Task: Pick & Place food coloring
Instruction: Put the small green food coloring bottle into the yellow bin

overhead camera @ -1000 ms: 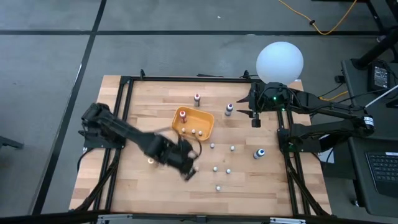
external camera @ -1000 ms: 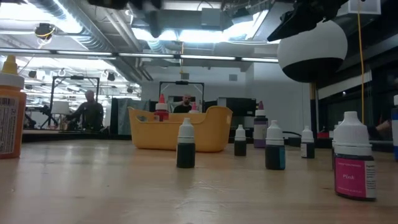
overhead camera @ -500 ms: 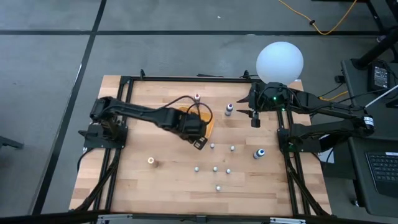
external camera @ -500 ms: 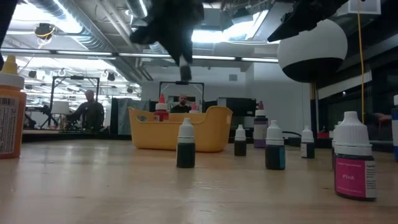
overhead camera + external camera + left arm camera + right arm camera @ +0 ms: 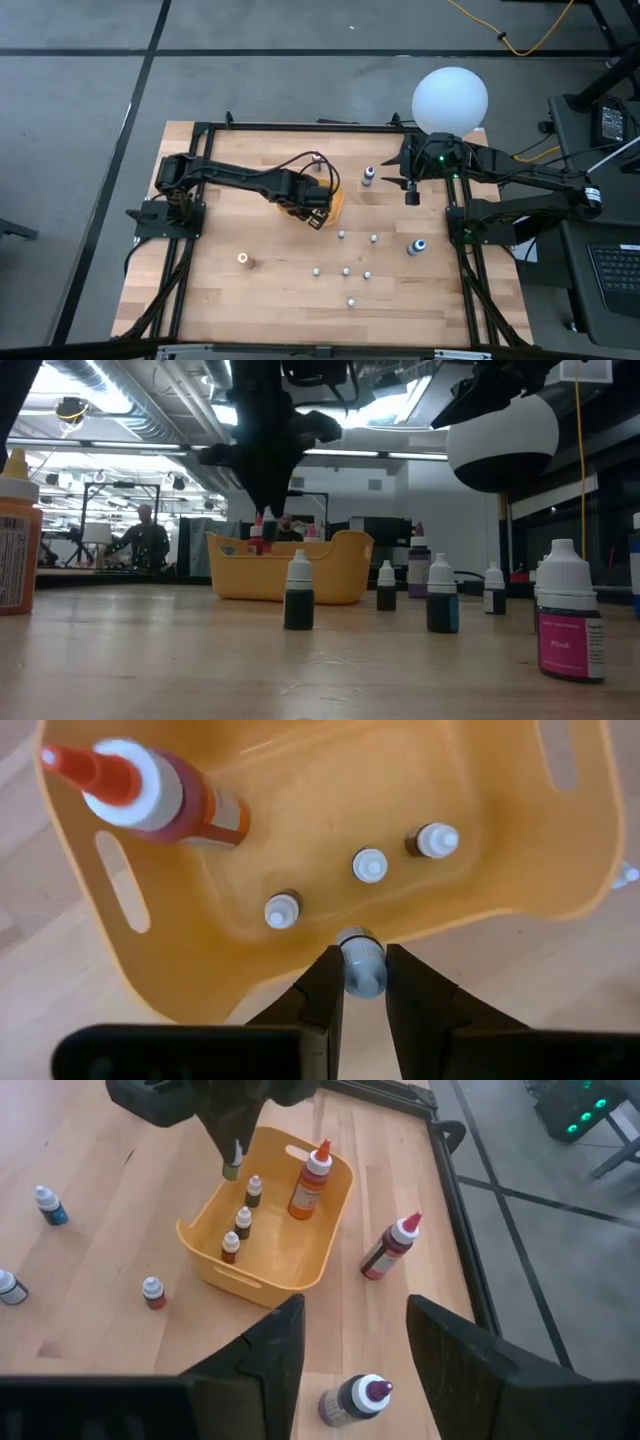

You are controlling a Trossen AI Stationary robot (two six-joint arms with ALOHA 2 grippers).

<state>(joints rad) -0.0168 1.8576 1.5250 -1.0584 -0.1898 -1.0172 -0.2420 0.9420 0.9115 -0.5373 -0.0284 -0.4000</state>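
I should let go of the tiny bottle with my left gripper in the orange tray [image 5: 313,212] [image 5: 327,900], between the food coloring bottles nearest the orange-tipped bottle.
The orange tray [image 5: 520,890] holds a tall orange-tipped bottle [image 5: 150,795] and three tiny food coloring bottles [image 5: 369,866], all upright. My left gripper [image 5: 362,960] hangs just above the tray's rim [image 5: 232,1190], shut on one more tiny white-capped bottle [image 5: 232,1170]. In the high view the left gripper [image 5: 316,218] covers much of the tray [image 5: 338,200]. My right gripper [image 5: 350,1330] waits open at the far right [image 5: 410,195], above a purple-topped bottle [image 5: 352,1402]. My left gripper pinches the tiny bottle by its white cap [image 5: 362,978] between its two fingers. The fingers [image 5: 325,982] point steeply down from above. The bottle stays upright and lifted clear, over the tray's wall.
Several tiny bottles stand loose on the wood right of and nearer than the tray [image 5: 346,270]. A blue-topped one [image 5: 415,246] stands near the right edge and an orange one [image 5: 243,258] at the near left. A maroon-topped bottle [image 5: 390,1245] stands beyond the tray.
My left gripper, shut on the tiny bottle, has swung from the table's near middle toward the far edge and come over the tray, sinking a little and turning. The bottle has travelled with it, lifted clear.
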